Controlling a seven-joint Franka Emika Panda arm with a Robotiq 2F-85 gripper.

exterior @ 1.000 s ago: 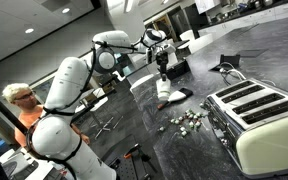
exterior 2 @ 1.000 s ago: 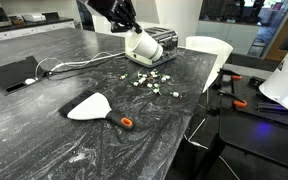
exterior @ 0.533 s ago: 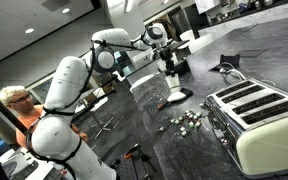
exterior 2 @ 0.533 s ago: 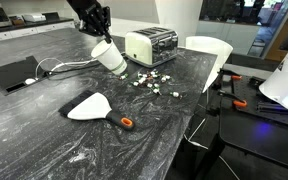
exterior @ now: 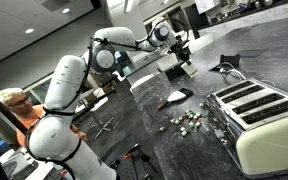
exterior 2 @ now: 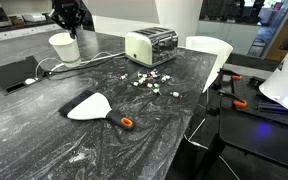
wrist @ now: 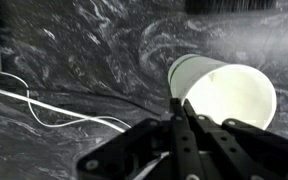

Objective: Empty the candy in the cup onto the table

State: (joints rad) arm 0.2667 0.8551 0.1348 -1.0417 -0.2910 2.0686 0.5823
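I need to use my gripper to set the white cup down on the dark table (exterior: 195,94) (wrist: 149,36) between the white brush and the cream toaster.
The white cup (exterior 2: 64,47) hangs in my gripper above the far left of the dark veined table (exterior 2: 134,140), next to a black device. In the wrist view the cup (wrist: 229,95) shows its open mouth and looks empty. My gripper (exterior 2: 69,28) is right above it, and in the wrist view my gripper (wrist: 181,104) has its fingers pinched close together on the cup's rim. The candy (exterior 2: 150,83) lies scattered on the table in front of the toaster, and it also shows in an exterior view (exterior: 187,120). The arm reaches far back (exterior: 177,42).
A cream four-slot toaster (exterior 2: 150,46) stands behind the candy, also seen large in an exterior view (exterior: 259,120). A white brush with an orange handle (exterior 2: 92,108) lies near the front. A black device (exterior 2: 12,74) with cables (wrist: 44,108) lies by the cup. A person (exterior: 24,100) stands behind the arm.
My gripper has carried the cup from above the candy, away from the toaster to the far side of the table. The cup went from tilted to more upright.
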